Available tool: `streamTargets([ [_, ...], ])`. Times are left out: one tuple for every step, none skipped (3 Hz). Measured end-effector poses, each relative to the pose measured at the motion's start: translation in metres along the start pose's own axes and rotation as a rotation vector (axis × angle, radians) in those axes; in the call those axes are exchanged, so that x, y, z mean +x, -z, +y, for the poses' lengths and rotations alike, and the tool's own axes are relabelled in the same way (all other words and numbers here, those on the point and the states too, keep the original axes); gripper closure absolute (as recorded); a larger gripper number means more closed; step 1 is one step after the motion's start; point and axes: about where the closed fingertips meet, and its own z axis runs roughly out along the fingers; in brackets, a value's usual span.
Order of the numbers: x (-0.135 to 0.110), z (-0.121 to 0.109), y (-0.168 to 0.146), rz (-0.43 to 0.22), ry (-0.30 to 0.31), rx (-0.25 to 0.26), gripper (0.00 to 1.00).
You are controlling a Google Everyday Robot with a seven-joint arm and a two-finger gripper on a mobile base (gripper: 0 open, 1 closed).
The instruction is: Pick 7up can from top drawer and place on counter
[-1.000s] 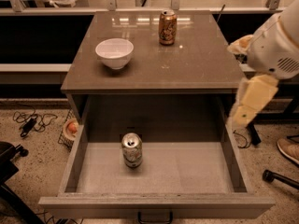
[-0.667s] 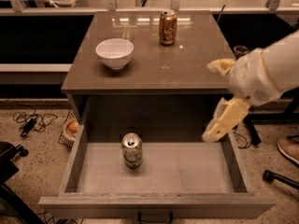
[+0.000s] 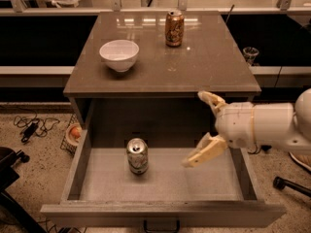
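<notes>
I should next grip the upper half (image 3: 138, 150) of the 7up can in the open top drawer.
The 7up can (image 3: 137, 156) stands upright on the pale floor of the open top drawer (image 3: 160, 181), left of centre. My gripper (image 3: 200, 130) comes in from the right over the drawer, open, with one finger (image 3: 212, 101) up near the counter's front edge and the other finger (image 3: 201, 152) low over the drawer floor. It is empty and a short way right of the can, not touching it. The counter (image 3: 194, 67) is the glossy top above the drawer.
A white bowl (image 3: 119, 55) sits on the counter's left side and an orange-brown can (image 3: 174, 28) at its back centre. The drawer handle (image 3: 161, 224) shows at the bottom edge. Cables and a basket lie on the floor at the left.
My gripper and arm have swung left and down, from beside the cabinet's right edge to over the right half of the drawer, closer to the can. The can has not moved.
</notes>
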Motion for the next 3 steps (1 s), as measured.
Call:
streamTargets([
  [0.0046,0.0142,-0.0316,-0.167,-0.037,0.007,0.00],
  [0.0028,0.0178,-0.0403,-0.208,-0.035,0.000,0.00],
  [0.0029,0.0177,-0.0400,-0.206,-0.035,0.000,0.00],
])
